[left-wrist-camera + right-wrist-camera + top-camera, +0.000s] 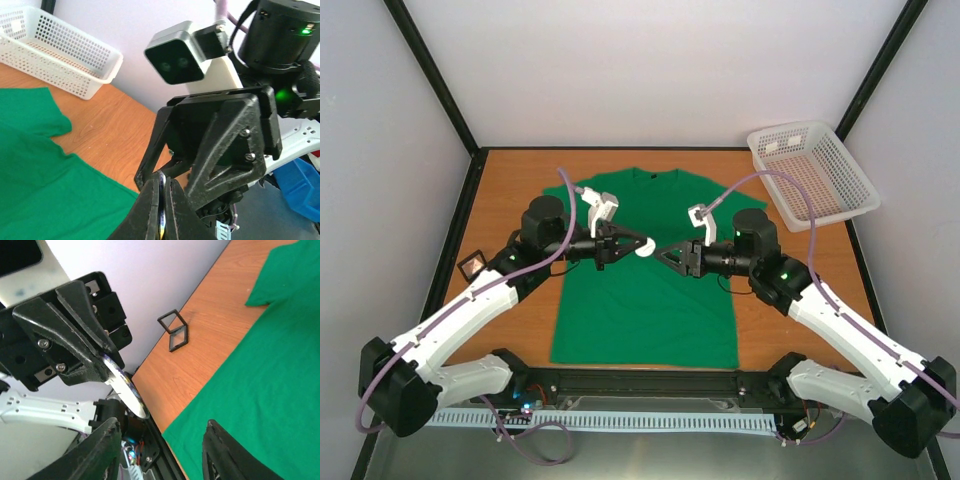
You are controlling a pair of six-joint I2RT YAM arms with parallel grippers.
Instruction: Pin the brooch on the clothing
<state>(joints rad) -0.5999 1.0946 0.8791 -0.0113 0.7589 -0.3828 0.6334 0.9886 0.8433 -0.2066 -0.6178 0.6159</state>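
Observation:
The brooch sits at a slant off to one side of my right gripper's open fingers. Next, I line my right gripper up edge-on and take the brooch's free rim (143, 411).
The green T-shirt (645, 275) lies flat on the table, collar at the far side. My left gripper (642, 247) is shut on the small round brooch (644, 249) and holds it above the shirt's chest. In the left wrist view the brooch (161, 200) shows edge-on between the fingers. In the right wrist view the brooch (124, 386) shows its whitish back, sticking out of the left fingers. My right gripper (660, 254) is open and empty, its tips facing the brooch a short gap away. The shirt also shows in the left wrist view (45, 185) and the right wrist view (260, 390).
A white mesh basket (815, 172) stands at the far right corner; it also shows in the left wrist view (55, 50). A small black square-framed case (472, 264) sits on the wood at the left edge; it also shows in the right wrist view (175, 330). Black frame posts line the table sides.

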